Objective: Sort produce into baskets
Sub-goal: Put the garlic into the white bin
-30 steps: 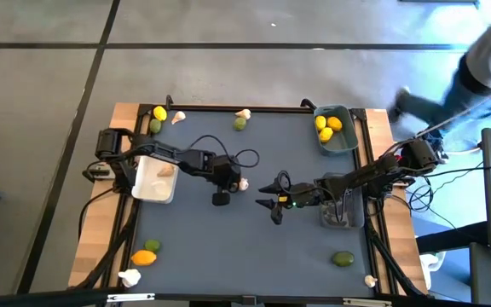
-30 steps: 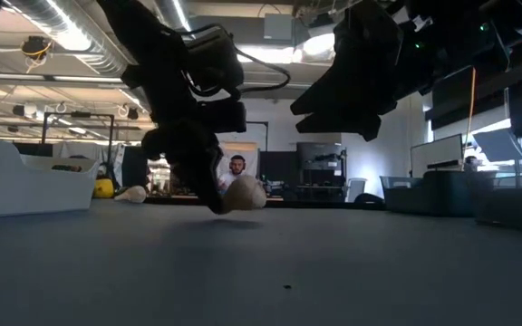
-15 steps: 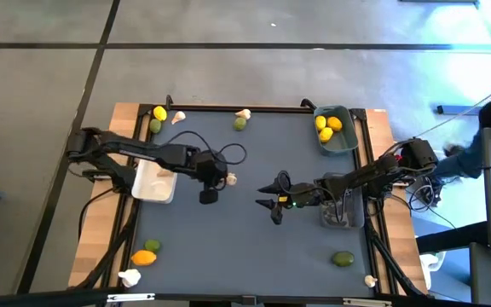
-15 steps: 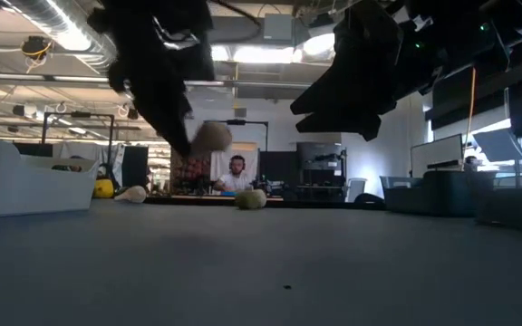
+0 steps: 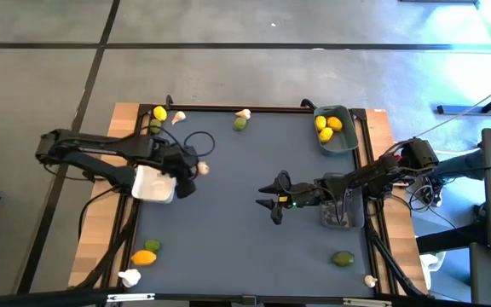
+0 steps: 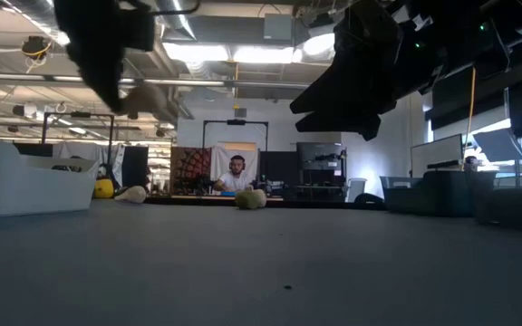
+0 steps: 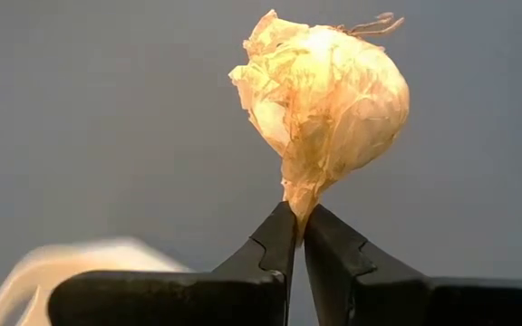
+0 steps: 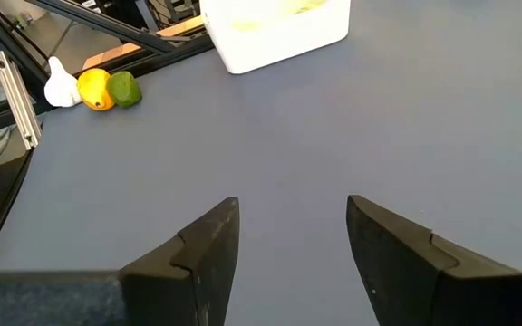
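My left gripper is holding the garlic bulb. It will let go of the bulb inside the white basket (image 5: 154, 182).
My left gripper (image 5: 194, 170) is shut on an off-white garlic bulb (image 7: 324, 100) and holds it high above the table, just right of the white basket (image 5: 150, 185). In the low view the bulb (image 6: 143, 98) hangs well clear of the tabletop. My right gripper (image 5: 267, 203) hovers open and empty over the table's middle, left of the dark grey basket (image 5: 341, 211). The blue-grey basket (image 5: 336, 141) at the far right holds lemons (image 5: 326, 126). My left gripper pinches the garlic bulb's thin papery stem tip (image 7: 297, 201) between its two fingertips, only at their free ends. The bulb's body stands out beyond the fingertips, lifted clear of the table.
Loose produce lies along the edges: a lemon (image 5: 159, 112), lime (image 5: 154, 126) and garlic (image 5: 178, 118) at the far left; a lime (image 5: 239, 124) and garlic (image 5: 244, 112) at the far middle; a lemon (image 5: 144, 257), lime (image 5: 152, 246) and garlic (image 5: 129, 276) near left; a lime (image 5: 342, 257) and garlic (image 5: 370, 280) near right.
My left gripper has lifted the garlic bulb off the table's middle and carried it up and toward the table's left edge, to just beside the white basket. A person at the far right has moved out of the high view.
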### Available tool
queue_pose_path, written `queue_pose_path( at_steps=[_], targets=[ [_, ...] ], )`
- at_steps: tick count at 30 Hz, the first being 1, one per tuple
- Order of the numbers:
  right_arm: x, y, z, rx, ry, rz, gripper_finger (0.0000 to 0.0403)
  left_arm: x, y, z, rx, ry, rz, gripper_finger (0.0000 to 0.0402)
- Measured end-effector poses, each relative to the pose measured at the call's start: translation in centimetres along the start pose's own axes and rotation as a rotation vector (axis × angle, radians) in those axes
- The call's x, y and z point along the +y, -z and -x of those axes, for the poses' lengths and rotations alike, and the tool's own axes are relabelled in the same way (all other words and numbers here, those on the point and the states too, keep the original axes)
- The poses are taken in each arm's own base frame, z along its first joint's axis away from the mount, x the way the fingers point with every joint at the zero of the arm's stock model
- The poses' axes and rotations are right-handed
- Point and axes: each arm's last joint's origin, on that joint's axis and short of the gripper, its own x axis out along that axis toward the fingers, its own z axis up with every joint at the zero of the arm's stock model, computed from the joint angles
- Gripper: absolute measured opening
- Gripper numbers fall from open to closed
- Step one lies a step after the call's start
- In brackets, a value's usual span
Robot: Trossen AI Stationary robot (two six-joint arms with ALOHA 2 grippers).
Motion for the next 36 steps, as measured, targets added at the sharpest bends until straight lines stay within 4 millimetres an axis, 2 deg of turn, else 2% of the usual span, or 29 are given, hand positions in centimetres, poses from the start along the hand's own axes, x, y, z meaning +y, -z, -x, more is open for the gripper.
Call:
queue_pose_path(
  at_steps=[10,22,28,36],
  targets=[
    [0.0,0.0,0.0,0.0,0.001,0.002,0.0202,1.5,2.7,1.3,0.194,-0.128,0.236,0.0022],
    [0.0,0.0,0.0,0.0,0.003,0.007,0.0202,2.1,3.9,1.5,0.321,-0.26,0.397,0.0022],
    [0.0,0.1,0.0,0.005,0.005,0.009,0.0202,1.9,4.1,1.0,0.39,-0.325,0.414,0.0022],
    [0.0,0.1,0.0,0.006,0.005,0.013,0.0202,1.0,3.8,-0.3,0.453,-0.357,0.341,0.0022]
  ],
)
